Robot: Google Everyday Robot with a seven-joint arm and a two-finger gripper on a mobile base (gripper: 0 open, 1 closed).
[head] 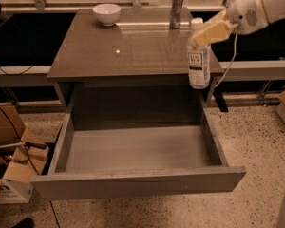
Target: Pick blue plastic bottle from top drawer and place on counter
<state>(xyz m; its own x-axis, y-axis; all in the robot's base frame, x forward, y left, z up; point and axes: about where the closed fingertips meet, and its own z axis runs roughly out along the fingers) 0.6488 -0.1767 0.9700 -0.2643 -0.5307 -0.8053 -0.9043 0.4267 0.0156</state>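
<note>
I should release the plastic bottle on the counter (169, 57) before the shiny metal can.
The plastic bottle (198, 61) looks clear, with a white cap and a white-and-dark label. It hangs upright in the air at the right front corner of the counter (123, 46), its base below the counter's front edge. My gripper (208, 32) comes in from the upper right and is shut on the bottle's upper part, just below the cap. The top drawer (133, 148) is pulled fully out below the counter, and its light grey floor holds nothing.
A white bowl (106, 13) stands at the counter's back left. A shiny metal can (176, 11) stands at the back, just left of the bottle's cap. Cardboard boxes (12, 160) lie on the floor left of the drawer. A cable (227, 65) hangs at the right.
</note>
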